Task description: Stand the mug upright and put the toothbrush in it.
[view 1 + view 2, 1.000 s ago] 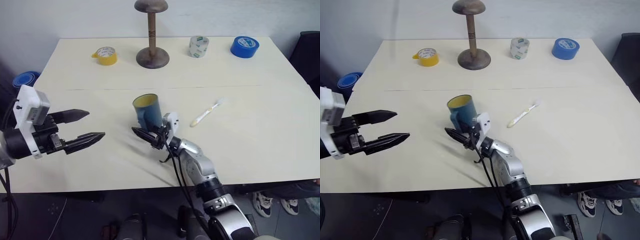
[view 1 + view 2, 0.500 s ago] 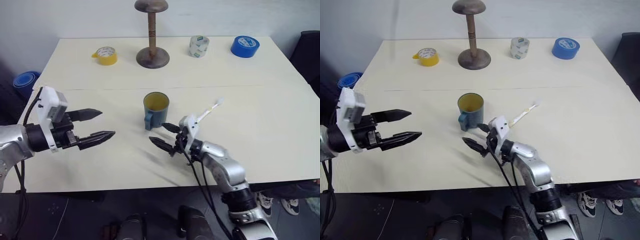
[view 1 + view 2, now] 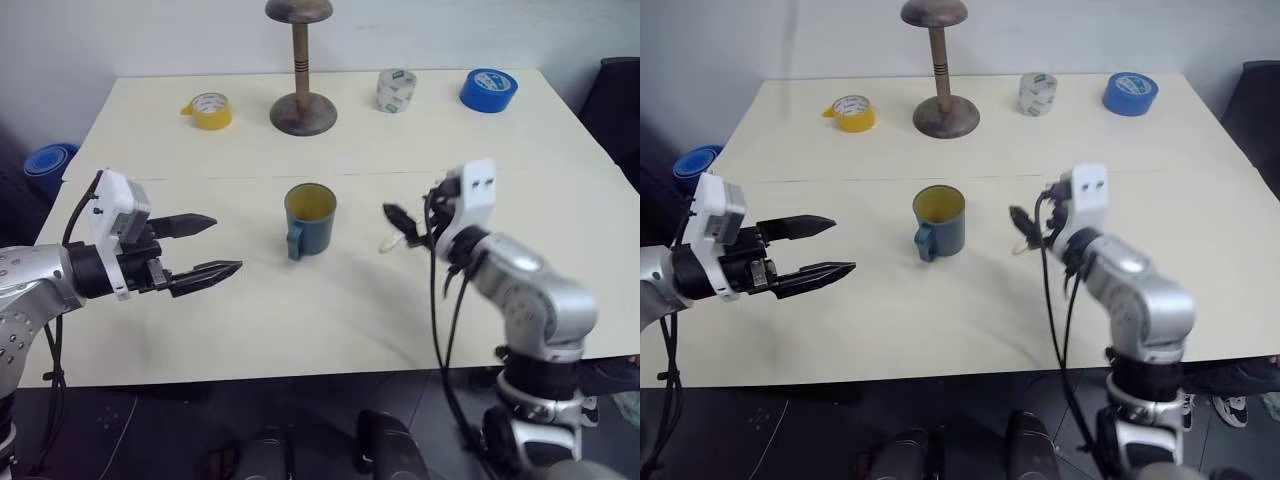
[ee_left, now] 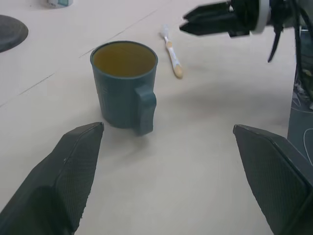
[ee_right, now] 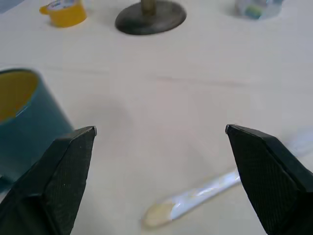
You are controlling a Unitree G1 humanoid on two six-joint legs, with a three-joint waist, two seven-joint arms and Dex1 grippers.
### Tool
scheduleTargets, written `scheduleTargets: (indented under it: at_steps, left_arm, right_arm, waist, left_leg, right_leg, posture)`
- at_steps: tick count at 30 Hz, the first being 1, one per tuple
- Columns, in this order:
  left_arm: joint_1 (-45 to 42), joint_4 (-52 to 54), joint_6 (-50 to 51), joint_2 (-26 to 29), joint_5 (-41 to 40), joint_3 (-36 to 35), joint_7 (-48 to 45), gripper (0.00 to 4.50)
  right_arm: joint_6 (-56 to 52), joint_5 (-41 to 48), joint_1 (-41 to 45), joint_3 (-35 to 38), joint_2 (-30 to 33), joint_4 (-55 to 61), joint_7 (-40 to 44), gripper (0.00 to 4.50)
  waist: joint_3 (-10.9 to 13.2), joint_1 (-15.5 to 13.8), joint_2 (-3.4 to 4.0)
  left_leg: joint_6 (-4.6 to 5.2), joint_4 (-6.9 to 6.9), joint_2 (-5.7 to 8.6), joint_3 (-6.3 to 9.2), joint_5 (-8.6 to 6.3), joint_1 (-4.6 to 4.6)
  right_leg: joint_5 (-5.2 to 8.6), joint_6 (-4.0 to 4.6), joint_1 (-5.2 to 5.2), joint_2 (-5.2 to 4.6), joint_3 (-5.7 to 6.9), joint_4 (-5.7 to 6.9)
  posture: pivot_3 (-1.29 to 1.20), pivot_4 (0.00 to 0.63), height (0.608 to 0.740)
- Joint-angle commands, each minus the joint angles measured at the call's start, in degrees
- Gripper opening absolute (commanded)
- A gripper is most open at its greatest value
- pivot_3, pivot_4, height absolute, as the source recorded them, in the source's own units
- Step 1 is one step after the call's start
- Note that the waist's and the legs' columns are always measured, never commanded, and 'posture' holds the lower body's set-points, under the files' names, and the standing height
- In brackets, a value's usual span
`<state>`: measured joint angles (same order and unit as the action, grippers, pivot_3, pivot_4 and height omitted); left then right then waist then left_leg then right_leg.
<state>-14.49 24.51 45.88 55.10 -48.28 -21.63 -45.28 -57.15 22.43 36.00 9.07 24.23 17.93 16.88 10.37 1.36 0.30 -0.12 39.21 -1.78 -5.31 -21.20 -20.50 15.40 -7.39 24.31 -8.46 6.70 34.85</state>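
Note:
The white toothbrush should be next for my right gripper, which should close on the upper part of the handle (image 3: pixel 406 231), just below the toothbrush's neck.
The dark teal mug (image 3: pixel 310 220) stands upright mid-table, its yellowish inside showing and its handle toward me; nothing touches it. To the right of the mug lies the white toothbrush (image 4: pixel 172 51), flat on the table, its handle end (image 5: pixel 195 198) toward the mug. My right gripper (image 3: pixel 400 226) hovers open just above the toothbrush, pointing left toward the mug, with nothing between its fingers. To the mug's left, my left gripper (image 3: pixel 224 245) is open and empty above the table, pointing at the mug.
Along the far side of the cream table (image 3: pixel 300 320) stand a yellow tape roll (image 3: pixel 207 108), a wooden stand (image 3: pixel 300 60), a whitish tape roll (image 3: pixel 396 90) and a blue tape roll (image 3: pixel 489 90). A blue object (image 3: pixel 45 160) lies off the left edge.
My right gripper opened, left the mug standing upright, and swung right and up to above the toothbrush. The left gripper edged slightly toward the mug.

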Motion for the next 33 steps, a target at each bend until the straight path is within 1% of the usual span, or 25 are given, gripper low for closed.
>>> scheduleTargets:
  at_steps: [1,3,4,5,6,7,8,9,10,11,14,16,18,19,22,25,26,29,33]
  left_arm:
    - [-1.49,-0.30,-1.87,-0.67,0.98,0.51,-0.13,4.50]
    - [-2.05,-0.57,-2.50,-1.38,1.50,1.20,-0.16,4.50]
    - [-2.26,-0.69,-2.77,-1.73,1.77,1.49,-0.15,4.50]
    - [-2.34,-0.74,-3.10,-2.06,2.08,1.76,-0.07,4.50]
    - [-2.31,-0.70,-3.43,-2.39,2.38,1.86,0.08,4.50]
    - [-2.16,-0.51,-3.67,-2.78,2.59,1.80,0.34,4.50]
    - [-1.89,-0.17,-3.80,-3.09,2.67,1.64,0.58,4.50]
    - [-1.45,0.32,-3.85,-3.36,2.65,1.38,0.85,4.50]
    - [-1.07,0.76,-3.84,-3.59,2.62,1.17,1.07,4.50]
    - [-0.43,1.40,-3.84,-3.87,2.58,0.95,1.39,4.50]
    - [0.68,2.55,-3.89,-4.30,2.53,0.70,1.95,4.50]
    - [0.66,2.61,-3.77,-4.25,2.35,0.63,1.90,4.50]
    - [0.26,2.16,-3.83,-4.07,2.39,0.78,1.69,4.50]
    - [0.00,1.83,-3.91,-4.00,2.50,0.94,1.56,4.50]
    - [-1.45,0.69,-4.23,-4.01,2.89,2.03,1.03,4.50]
    - [-2.23,0.28,-4.36,-4.21,3.17,2.79,0.48,4.50]
    - [-2.61,-0.03,-4.51,-4.30,3.41,3.26,0.20,4.50]
    - [-3.66,-0.91,-4.93,-4.55,4.08,4.43,-0.40,4.50]
    - [-4.86,-1.72,-5.37,-4.73,4.84,5.51,-0.93,4.50]
  right_arm:
    - [12.24,-4.33,4.32,-7.18,12.40,-10.21,16.94,4.41]
    - [21.17,-8.00,8.73,-13.21,18.59,-21.19,28.24,4.41]
    - [26.40,-10.65,11.11,-16.12,20.36,-26.89,32.28,4.41]
    - [28.56,-12.97,14.14,-18.21,20.93,-33.21,33.76,4.41]
    - [27.48,-13.31,17.83,-17.62,19.21,-39.65,32.10,4.41]
    - [23.00,-11.77,21.58,-15.28,16.44,-45.28,29.08,4.41]
    - [18.40,-10.03,24.32,-12.91,13.80,-48.87,26.58,4.41]
    - [14.78,-8.37,25.95,-10.73,11.30,-50.01,24.49,4.41]
    - [12.33,-7.38,26.72,-9.31,9.59,-49.89,23.38,4.41]
    - [7.15,-5.33,26.84,-5.64,6.56,-47.44,19.20,4.41]
    - [-4.34,-2.04,25.50,3.21,0.13,-40.55,8.67,4.41]
    - [-11.21,-3.07,23.03,9.92,-6.02,-33.11,-2.05,4.41]
    - [-16.03,-3.73,21.04,13.47,-10.85,-25.85,-8.66,4.41]
    - [-17.73,-3.65,20.41,14.31,-12.50,-23.10,-10.36,4.41]
    - [-19.15,-5.42,17.70,14.07,-16.34,-14.18,-16.03,4.41]
    - [-19.47,-6.03,16.68,13.91,-17.73,-10.24,-18.59,4.41]
    - [-20.12,-6.75,16.44,14.97,-18.99,-9.06,-20.62,4.41]
    - [-19.92,-7.57,15.80,17.08,-21.55,-8.25,-23.70,4.41]
    - [-16.95,-7.99,16.78,19.64,-24.29,-12.36,-26.45,4.41]
  waist:
    - [0.01,0.07,-0.02]
    - [0.04,0.28,-0.07]
    - [0.04,0.40,-0.07]
    - [0.05,0.67,-0.09]
    - [0.06,0.96,-0.10]
    - [0.08,1.21,-0.13]
    - [0.09,1.76,-0.16]
    - [0.09,1.94,-0.15]
    - [0.09,2.07,-0.15]
    - [0.08,2.10,-0.15]
    - [0.08,1.79,-0.15]
    - [0.08,1.43,-0.15]
    - [0.08,0.49,-0.14]
    - [0.08,0.19,-0.14]
    - [0.08,0.05,-0.14]
    - [0.08,0.31,-0.13]
    - [0.08,0.37,-0.13]
    - [0.07,0.46,-0.13]
    - [0.07,0.80,-0.13]
  left_leg:
    - [0.05,0.01,0.01,-0.02,-0.03,-0.01]
    - [0.09,-0.01,0.02,-0.13,-0.05,-0.05]
    - [0.11,0.00,0.02,-0.19,-0.05,-0.04]
    - [0.12,-0.01,0.00,-0.24,-0.05,-0.04]
    - [0.12,-0.01,-0.01,-0.30,-0.05,0.00]
    - [0.12,0.00,-0.02,-0.39,-0.04,0.04]
    - [0.12,0.00,-0.03,-0.42,0.00,0.03]
    - [0.10,0.00,-0.07,-0.42,0.02,0.06]
    - [0.08,-0.01,-0.09,-0.42,0.03,0.05]
    - [0.06,-0.02,-0.13,-0.40,0.03,0.04]
    - [0.03,-0.09,-0.19,-0.28,0.05,0.00]
    - [0.02,-0.02,-0.16,-0.17,0.05,-0.18]
    - [0.02,0.10,-0.10,-0.04,0.05,-0.33]
    - [0.03,0.21,-0.09,0.02,0.05,-0.48]
    - [0.02,0.53,-0.07,0.14,0.05,-0.77]
    - [0.02,0.62,-0.04,0.10,0.05,-0.74]
    - [0.02,0.60,-0.05,0.09,0.05,-0.71]
    - [0.00,0.53,-0.07,0.09,0.05,-0.65]
    - [0.00,0.49,-0.07,0.04,0.05,-0.62]
  right_leg:
    - [0.00,0.00,0.00,0.00,0.00,-0.01]
    - [-0.02,-0.04,0.01,0.00,-0.04,-0.20]
    - [-0.03,-0.05,0.01,0.00,-0.06,-0.22]
    - [-0.03,-0.06,0.01,0.00,-0.06,-0.26]
    - [-0.03,-0.06,0.01,0.00,-0.06,-0.24]
    - [-0.03,-0.06,0.01,0.00,-0.08,-0.22]
    - [-0.03,-0.06,0.02,0.00,-0.08,-0.20]
    - [-0.03,-0.05,0.04,0.00,-0.08,-0.07]
    - [-0.03,-0.05,0.11,0.00,-0.09,0.01]
    - [-0.02,-0.04,0.19,0.01,-0.08,0.14]
    - [-0.01,-0.02,0.28,0.03,0.00,0.25]
    - [-0.01,-0.02,0.35,0.00,0.07,0.23]
    - [-0.02,-0.03,0.35,-0.06,0.15,0.22]
    - [-0.02,-0.03,0.39,-0.07,0.18,0.21]
    - [-0.02,-0.03,0.46,-0.06,0.20,0.25]
    - [-0.02,-0.04,0.44,-0.05,0.14,0.29]
    - [-0.02,-0.03,0.45,-0.04,0.13,0.31]
    - [-0.02,-0.03,0.48,-0.01,0.14,0.40]
    - [-0.02,-0.03,0.51,0.01,0.12,0.42]
  posture:
    - [0.00,0.150,0.740]
    - [0.00,0.150,0.740]
    - [0.00,0.150,0.740]
    - [0.00,0.150,0.740]
    - [0.00,0.150,0.740]
    - [0.00,0.150,0.740]
    - [0.00,0.150,0.740]
    - [0.00,0.150,0.740]
    - [0.00,0.150,0.740]
    - [0.00,0.150,0.740]
    - [0.00,0.150,0.740]
    - [0.00,0.150,0.740]
    - [0.00,0.150,0.740]
    - [0.00,0.150,0.740]
    - [0.00,0.150,0.740]
    - [0.00,0.150,0.740]
    - [0.00,0.150,0.740]
    - [0.00,0.150,0.740]
    - [0.00,0.150,0.740]
